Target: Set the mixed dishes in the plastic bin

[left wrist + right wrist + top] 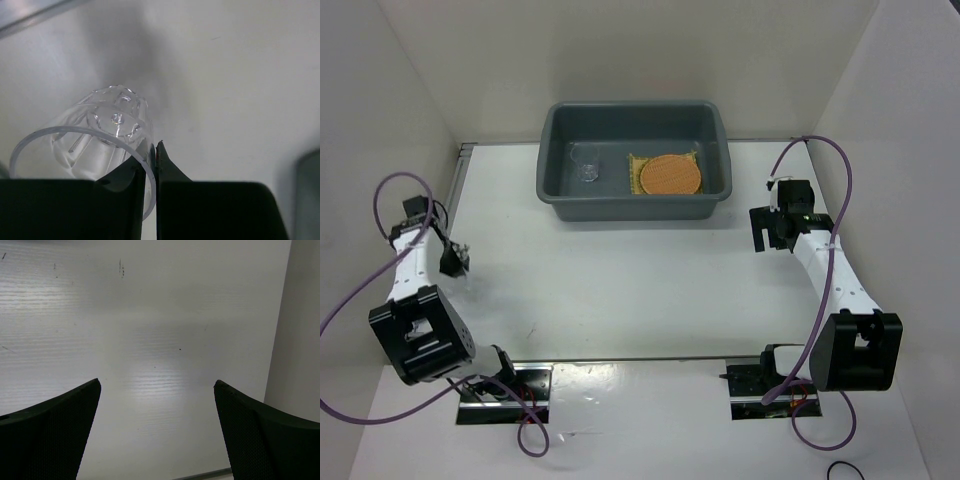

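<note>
The robot's left gripper needs to set the second clear cup down between the clear cup in the bin [576, 185] and the front side of the bin.
The grey plastic bin [560, 190] stands at the back middle of the table. Inside it a round orange-brown mat [669, 175] lies on a square yellow mat [638, 162], with a clear cup [588, 170] to their left. My left gripper [457, 262] is at the table's left edge, shut on the rim of a second clear cup [100, 135]; the left wrist view shows its fingers [172, 175] pinching the cup's wall, held above the table. My right gripper [768, 238] is open and empty, right of the bin.
White walls close in the table on the left, back and right. A metal rail [460, 170] runs along the left edge. A corner of the bin [307, 195] shows at the right of the left wrist view.
</note>
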You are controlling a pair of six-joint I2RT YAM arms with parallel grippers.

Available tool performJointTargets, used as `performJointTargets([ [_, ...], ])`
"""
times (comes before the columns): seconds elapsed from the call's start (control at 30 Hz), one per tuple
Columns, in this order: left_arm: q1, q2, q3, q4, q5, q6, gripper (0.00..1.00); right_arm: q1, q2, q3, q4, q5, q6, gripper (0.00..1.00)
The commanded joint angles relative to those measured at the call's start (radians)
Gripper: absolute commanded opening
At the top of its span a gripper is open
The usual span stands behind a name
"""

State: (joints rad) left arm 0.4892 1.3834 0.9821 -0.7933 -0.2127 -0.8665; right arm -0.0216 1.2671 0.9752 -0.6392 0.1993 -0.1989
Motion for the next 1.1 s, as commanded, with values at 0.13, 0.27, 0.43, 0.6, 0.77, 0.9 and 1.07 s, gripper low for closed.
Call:
performJointTargets([
  [0.13,-0.102,0.037,0.513,0.170,0.384,0.006,0.00,0.009,0.046,-0.001,0.046,0.015,0.012,0.98],
  [0.27,-0.343,0.103,0.762,0.310,0.374,0.144,0.00,0.009,0.046,-0.001,0.046,0.015,0.012,0.98],
  [0.43,-0.572,0.400,1.116,0.024,0.218,0.395,0.00,0.009,0.046,-0.001,0.046,0.025,0.012,0.98],
  [0.6,-0.785,0.717,1.323,-0.213,0.018,0.480,0.00,0.009,0.046,-0.001,0.046,0.035,0.012,0.98],
  [0.77,-0.857,0.851,1.349,-0.227,-0.057,0.480,0.00,0.009,0.046,-0.001,0.046,0.045,0.012,0.98],
  [0.9,-0.853,0.933,1.379,-0.218,-0.042,0.471,0.00,0.009,0.046,-0.001,0.046,0.045,0.012,0.98],
  [1.07,-0.805,0.989,1.379,-0.196,0.016,0.471,0.02,0.009,0.046,-0.001,0.046,0.045,0.012,0.98],
])
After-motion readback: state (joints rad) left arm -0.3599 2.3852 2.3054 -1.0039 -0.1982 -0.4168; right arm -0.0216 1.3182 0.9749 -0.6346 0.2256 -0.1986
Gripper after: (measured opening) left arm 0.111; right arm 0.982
